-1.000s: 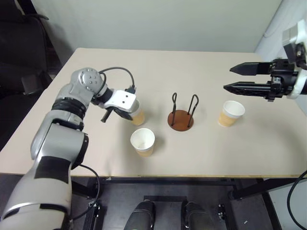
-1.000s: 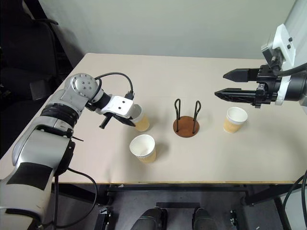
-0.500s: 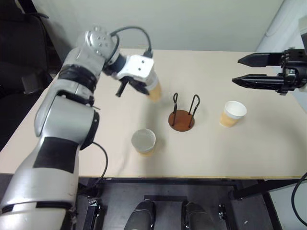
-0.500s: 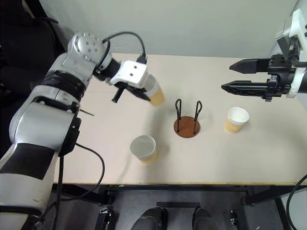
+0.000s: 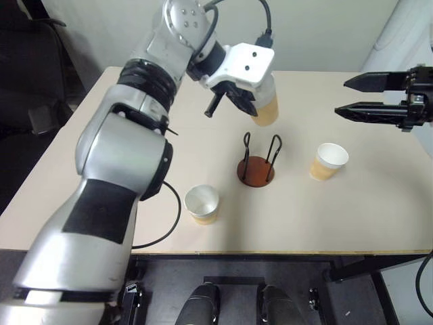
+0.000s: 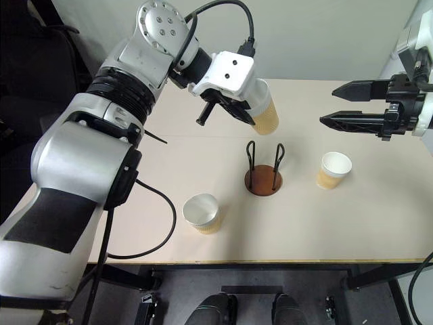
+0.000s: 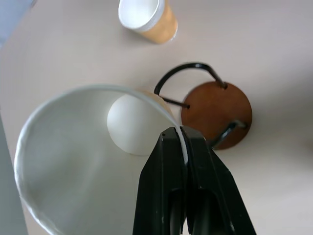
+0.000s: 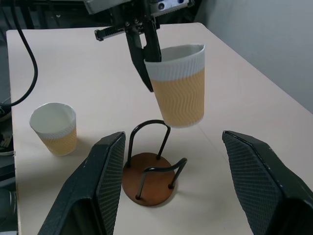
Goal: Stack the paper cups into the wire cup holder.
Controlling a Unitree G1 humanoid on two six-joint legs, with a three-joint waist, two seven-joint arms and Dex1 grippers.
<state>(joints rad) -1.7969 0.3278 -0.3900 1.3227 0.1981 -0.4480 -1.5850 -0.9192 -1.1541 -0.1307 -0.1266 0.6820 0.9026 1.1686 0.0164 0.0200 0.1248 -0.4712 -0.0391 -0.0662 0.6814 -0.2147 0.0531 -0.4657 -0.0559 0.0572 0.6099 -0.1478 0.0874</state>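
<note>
My left gripper should release the paper cup, now tilted in the air behind the holder, so that it rests on the brown base [image 5: 257, 173] [image 7: 215, 115], in between the black loops of the wire cup holder.
My left gripper [image 7: 176, 134] is shut on the rim of a paper cup [image 5: 265, 108], one finger inside and one outside. The cup hangs tilted in the air, just above and behind the wire cup holder [image 5: 256, 170], which stands with nothing in it at the table's middle. A second paper cup [image 5: 202, 203] stands upright near the front edge, to the left of the holder. A third paper cup [image 5: 329, 161] stands to the holder's right. My right gripper [image 5: 340, 97] hovers open above and behind that third cup, pointing left with nothing between its fingers.
The beige table [image 5: 379, 210] carries just the cups and the holder. A pale wall runs behind its far edge. A dark chair [image 5: 30, 81] stands off the table's left side.
My left gripper has lifted its cup off the table and carried it up and to the right, from beside the front cup to over the holder. The right gripper has moved a little to the right.
</note>
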